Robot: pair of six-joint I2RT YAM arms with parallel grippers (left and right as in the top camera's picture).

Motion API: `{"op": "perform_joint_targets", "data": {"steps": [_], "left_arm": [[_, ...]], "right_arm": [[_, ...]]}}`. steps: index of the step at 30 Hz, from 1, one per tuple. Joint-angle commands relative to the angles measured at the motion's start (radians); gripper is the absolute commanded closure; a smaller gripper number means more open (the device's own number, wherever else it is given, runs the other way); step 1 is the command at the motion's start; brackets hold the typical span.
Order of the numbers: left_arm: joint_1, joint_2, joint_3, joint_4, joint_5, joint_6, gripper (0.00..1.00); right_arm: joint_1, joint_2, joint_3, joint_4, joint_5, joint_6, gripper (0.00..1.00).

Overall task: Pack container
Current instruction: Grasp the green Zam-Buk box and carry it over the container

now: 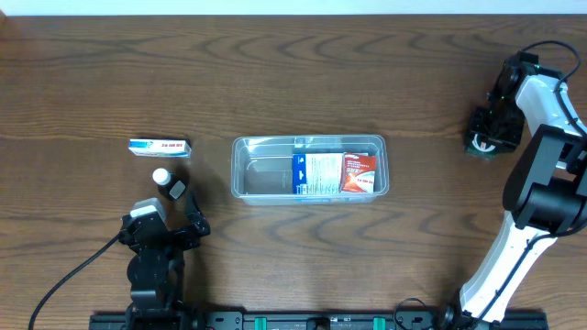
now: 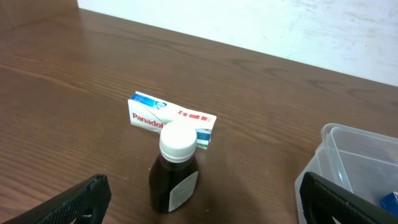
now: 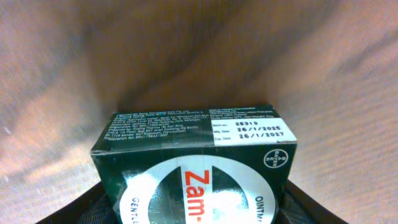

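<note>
Next, my right hand releases the green Zam-Buk ointment box against the red packet in the clear plastic container (image 1: 371, 181).
The clear plastic container (image 1: 266, 170) sits mid-table; a blue-and-white packet (image 1: 317, 173) and a red packet (image 1: 359, 171) lie in its right half. Its corner shows in the left wrist view (image 2: 354, 149). A small dark bottle with a white cap (image 1: 170, 183) (image 2: 174, 177) stands upright to its left, with a white Panadol box (image 1: 160, 147) (image 2: 171, 116) behind it. My left gripper (image 1: 172, 213) (image 2: 204, 186) is open, just short of the bottle. My right gripper (image 1: 486, 136) (image 3: 196, 211), at the far right, is shut on a dark green Zam ointment box (image 3: 193, 155).
The wooden table's far edge meets a white wall (image 2: 249, 18). The right arm (image 1: 532, 183) rises along the right side. The arm mount rail (image 1: 303, 321) runs along the front edge.
</note>
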Motion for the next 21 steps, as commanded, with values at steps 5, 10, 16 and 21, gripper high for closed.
{"op": "perform_joint_targets", "data": {"steps": [5,10,16,21], "left_arm": [[0.005,-0.006,-0.015,-0.029,-0.001,-0.002,0.02],[0.005,-0.006,-0.015,-0.029,-0.001,-0.002,0.02],[0.006,-0.006,-0.015,-0.029,-0.001,-0.002,0.02],[0.005,-0.006,-0.015,-0.029,-0.001,-0.002,0.02]], "right_arm": [[0.008,-0.006,0.084,-0.085,-0.037,-0.021,0.49],[0.023,-0.062,0.154,-0.159,-0.134,-0.047,0.50],[0.079,-0.164,0.197,-0.208,-0.342,-0.138,0.47],[0.138,-0.257,0.197,-0.209,-0.479,-0.146,0.45]]}}
